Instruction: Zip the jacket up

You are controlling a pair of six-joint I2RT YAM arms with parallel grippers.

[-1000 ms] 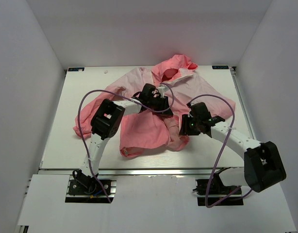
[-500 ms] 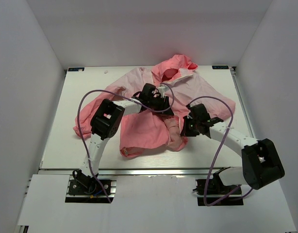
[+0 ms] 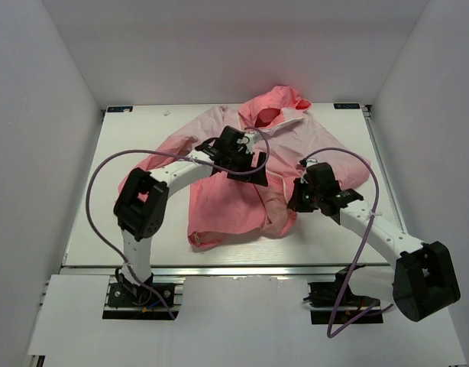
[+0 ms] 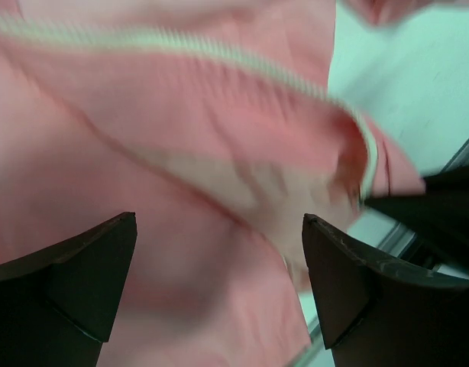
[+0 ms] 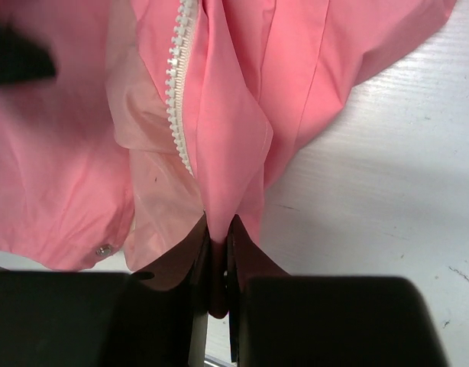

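I need to close my left gripper on the loose bottom front corner (image 3: 260, 227) (image 4: 299, 330) of the pink jacket, at the hem near the fold that my right gripper holds.
The pink jacket (image 3: 227, 202) lies crumpled and unzipped on the white table (image 3: 97, 229), hood (image 3: 276, 103) at the far side. My left gripper (image 3: 247, 167) hovers over its middle, open wide, with only blurred pink cloth (image 4: 181, 122) and a run of white zipper (image 4: 219, 53) below the empty gap (image 4: 218, 245). My right gripper (image 3: 295, 200) sits at the jacket's lower right front and is shut on a raised fold of pink fabric (image 5: 219, 176), pinched between the fingertips (image 5: 218, 233). A white zipper (image 5: 177, 92) runs just left of that fold.
White enclosure walls surround the table. Purple cables (image 3: 97, 176) loop off both arms. A small metal snap (image 5: 105, 249) shows on the hem. Bare table (image 5: 387, 176) lies right of the pinched fold, and the table's metal front rail (image 3: 242, 267) is close to the hem.
My left gripper has opened wide, letting go of the cloth, and its elbow swung left. My right gripper has closed on the jacket fold.
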